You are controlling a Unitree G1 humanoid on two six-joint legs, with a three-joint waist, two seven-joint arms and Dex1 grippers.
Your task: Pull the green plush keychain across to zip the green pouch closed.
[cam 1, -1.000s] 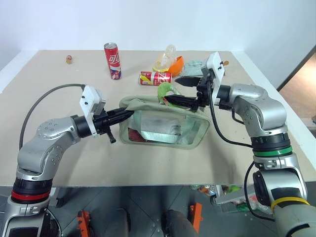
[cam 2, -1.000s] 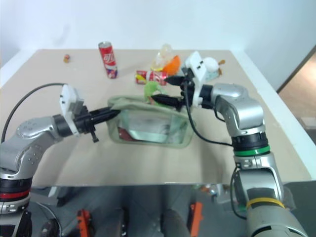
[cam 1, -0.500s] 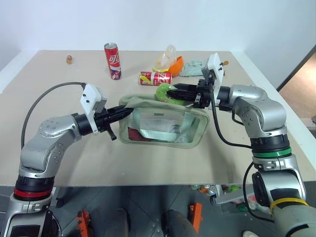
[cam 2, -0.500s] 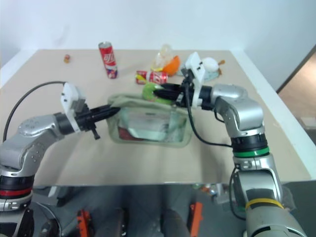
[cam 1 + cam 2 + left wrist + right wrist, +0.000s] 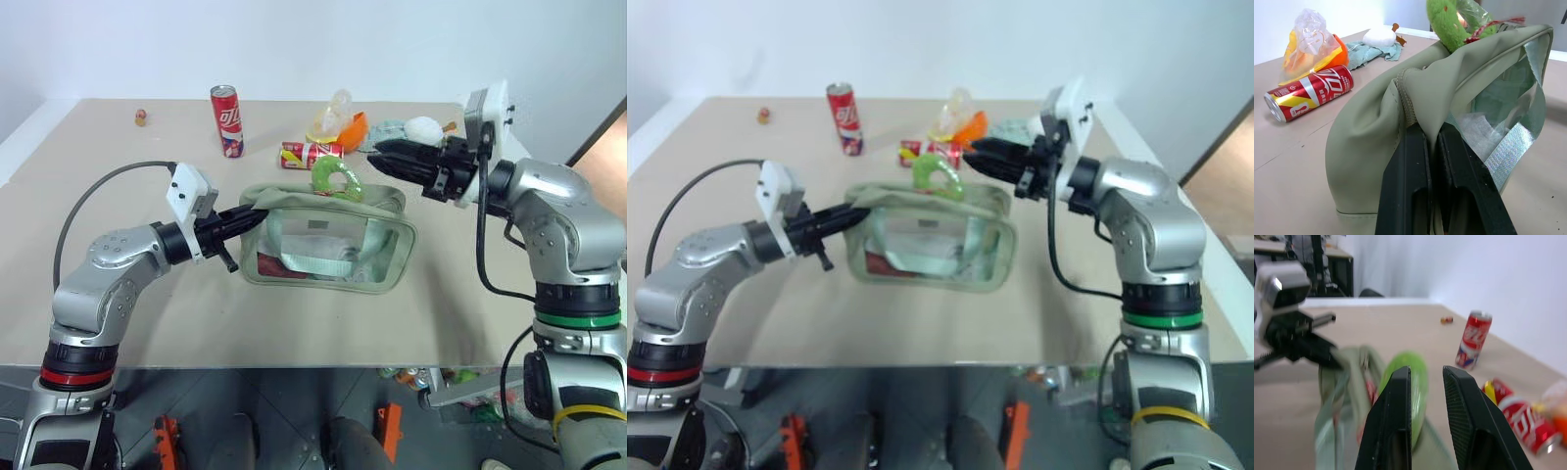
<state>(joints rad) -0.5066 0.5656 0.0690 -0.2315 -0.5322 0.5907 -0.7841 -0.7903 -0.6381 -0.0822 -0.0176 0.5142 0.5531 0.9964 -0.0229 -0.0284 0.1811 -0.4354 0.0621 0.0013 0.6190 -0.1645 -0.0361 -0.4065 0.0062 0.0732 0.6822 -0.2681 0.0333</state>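
Note:
The green plush keychain is midway along the green pouch and my right gripper is nearly shut and empty, so next I open it wide and grip its curve (image 5: 351, 182) before I pull.
The green pouch (image 5: 328, 250) lies mid-table with its clear window facing me. My left gripper (image 5: 245, 217) is shut on the fabric at the pouch's left end; the left wrist view shows the fingers (image 5: 1410, 161) pinching a fold of it. The green plush keychain (image 5: 333, 176), a lime fuzzy ring, stands on the pouch's top edge near the middle. My right gripper (image 5: 375, 150) hovers to the right of the keychain and a little above it, clear of it. Its fingers (image 5: 1393, 401) are drawn close together, with a slim gap and nothing between them.
A red can (image 5: 227, 119) stands upright at the back. Another red can (image 5: 312, 153) lies just behind the pouch. An orange item in clear plastic (image 5: 343, 122) and a mint cloth with a white ball (image 5: 421, 127) sit behind my right gripper. The table's front edge is close.
My right gripper closed on the keychain, then drew back right and upward and came off it. The keychain stays on the pouch top. The left gripper kept its hold.

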